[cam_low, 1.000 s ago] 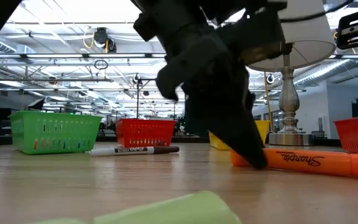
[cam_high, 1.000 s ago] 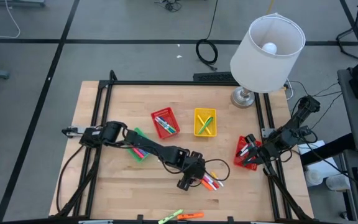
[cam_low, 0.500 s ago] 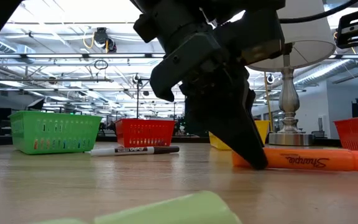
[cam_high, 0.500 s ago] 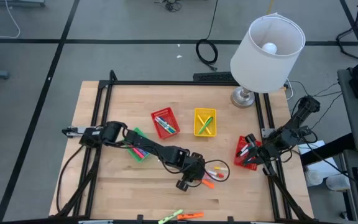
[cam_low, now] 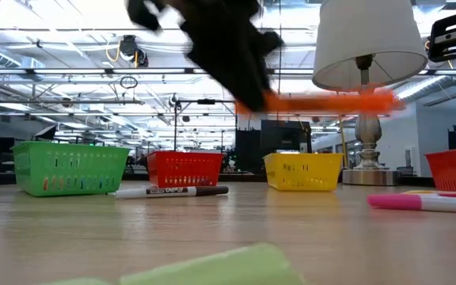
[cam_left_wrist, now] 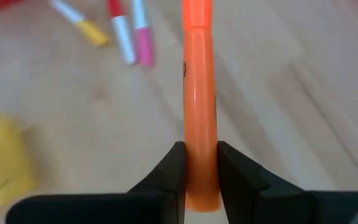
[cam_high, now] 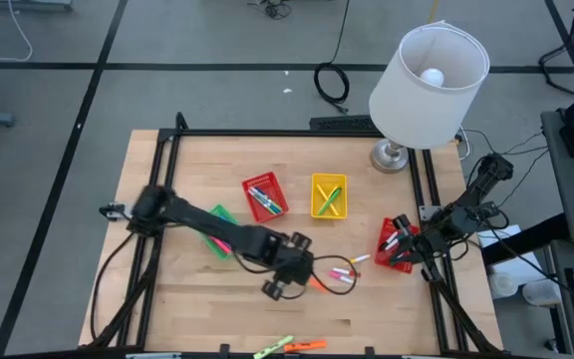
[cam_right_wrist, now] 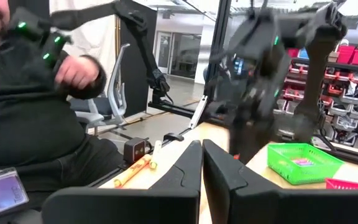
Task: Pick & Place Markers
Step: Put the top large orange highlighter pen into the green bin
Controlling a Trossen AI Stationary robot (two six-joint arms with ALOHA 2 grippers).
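Note:
My left gripper needs to let go of the orange marker in the green basket (cam_high: 227, 236), next to the pink marker.
My left gripper (cam_high: 302, 278) hangs over the table's near middle, shut on an orange marker (cam_high: 319, 283), which shows level and high above the wood in the low view (cam_low: 323, 103). Loose markers (cam_high: 347, 269) lie flat on the table just right of it; pink, red and yellow ones (cam_left_wrist: 129, 34) show in the left wrist view. More markers lie in the green basket (cam_high: 222, 231), the red basket (cam_high: 264, 196) and the yellow basket (cam_high: 329, 194). My right gripper (cam_right_wrist: 202, 155) waits shut at the table's right edge, by another red basket (cam_high: 395, 244). My left gripper pinches the orange marker near one end (cam_left_wrist: 201, 183) between its two fingers (cam_left_wrist: 174, 168). The fingers come from above, slanting down, and lie across the marker. The marker is lifted clear of the table and sticks out level, its free end (cam_low: 386, 101) pointing away from the fingers.
A lamp (cam_high: 429, 75) stands at the far right corner. Green and orange markers (cam_high: 289, 346) lie at the near edge, and a black-and-white marker (cam_low: 172, 191) on the wood. A person (cam_right_wrist: 23, 112) sits beyond the table's near edge.
My left gripper has shut on the orange marker, then risen and drawn a little toward the table's left. The marker, which lay flat on the table, now hangs level, lifted clear. The other loose markers that lay beside it have shifted and spread a little.

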